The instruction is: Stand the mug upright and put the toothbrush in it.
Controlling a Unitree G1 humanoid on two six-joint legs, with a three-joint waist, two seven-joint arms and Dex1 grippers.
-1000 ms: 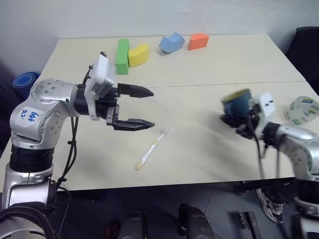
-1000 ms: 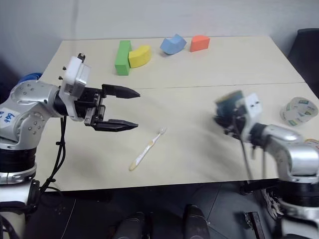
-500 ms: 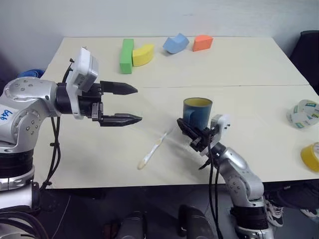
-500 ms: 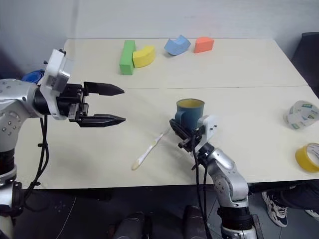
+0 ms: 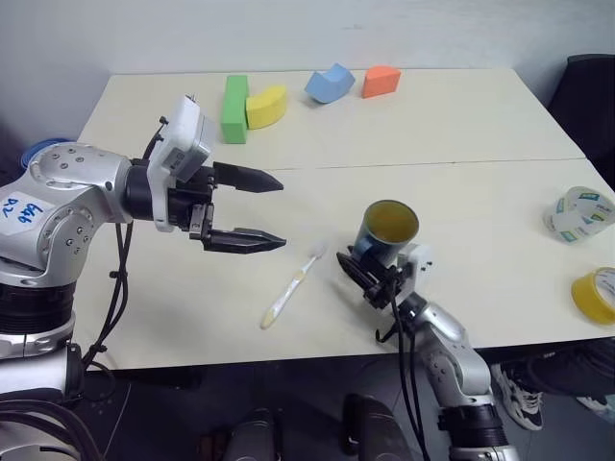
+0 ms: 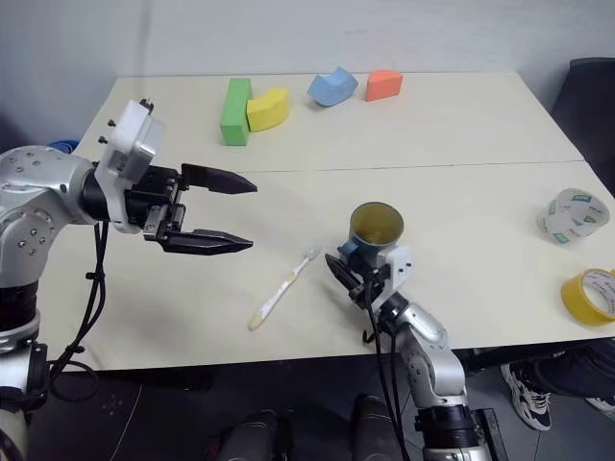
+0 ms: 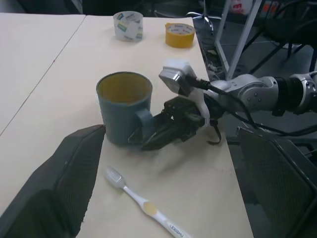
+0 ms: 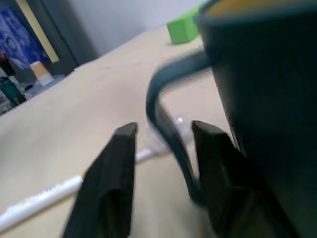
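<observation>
Next, my left gripper closes on the tan patch (image 5: 300,276) (image 7: 149,208) of the cream toothbrush's handle, the patch closest to the toothbrush's bristled head.
The dark teal mug (image 5: 388,231) stands upright on the table (image 5: 461,134), its yellow inside facing up. My right gripper (image 5: 357,264) is at the mug's near side. In the right wrist view the mug's handle (image 8: 166,124) runs between my two fingers (image 8: 106,183), with a gap showing beside it, so the gripper is open around the handle. The cream toothbrush (image 5: 293,288) lies flat just left of the mug, bristled head toward it. My left gripper (image 5: 282,211) hovers open and empty above the table, left of the toothbrush, pointing toward the mug (image 7: 124,106).
A green block (image 5: 234,108), a yellow block (image 5: 266,106), a blue block (image 5: 331,83) and an orange block (image 5: 381,80) sit along the far edge. A white tape roll (image 5: 577,213) and a yellow tape roll (image 5: 596,295) lie at the right edge.
My right gripper carried the mug down and leftward, set it upright on the table, and its fingers have parted from the handle. The left gripper has stayed put.
</observation>
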